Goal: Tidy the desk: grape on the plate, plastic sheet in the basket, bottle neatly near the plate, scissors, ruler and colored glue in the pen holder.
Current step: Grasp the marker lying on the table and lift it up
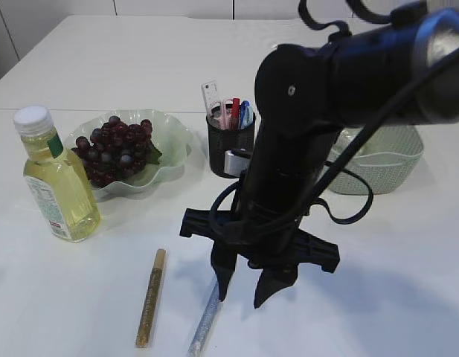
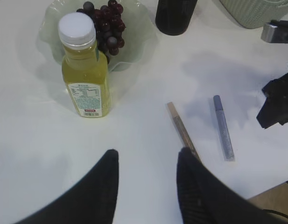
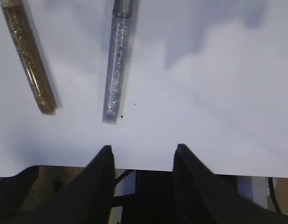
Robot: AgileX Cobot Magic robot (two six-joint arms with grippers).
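Observation:
The robot's right gripper will next close on the silver glue stick's body [image 1: 212, 300] [image 3: 117, 43], just under its cap, next to the gold glue stick.
A gold glue stick [image 1: 151, 297] and a silver glue stick [image 1: 204, 323] lie side by side on the white table near its front edge. My right gripper [image 1: 244, 286] hangs open just right of the silver glue stick [image 3: 115, 65], fingers pointing down and holding nothing. My left gripper [image 2: 147, 156] is open and empty, its right fingertip [image 2: 183, 156] over the end of the gold glue stick [image 2: 181, 130]. Grapes [image 1: 114, 149] sit on the green plate [image 1: 173, 137], with the yellow bottle [image 1: 56, 178] upright beside it. A ruler [image 1: 211, 97] stands in the black pen holder [image 1: 230, 141]. The scissors and plastic sheet are not identifiable.
A pale green basket [image 1: 378, 160] stands at the right, partly behind my right arm. Red and blue pens also stand in the pen holder. The table's front edge [image 3: 134, 167] runs just under my right fingertips.

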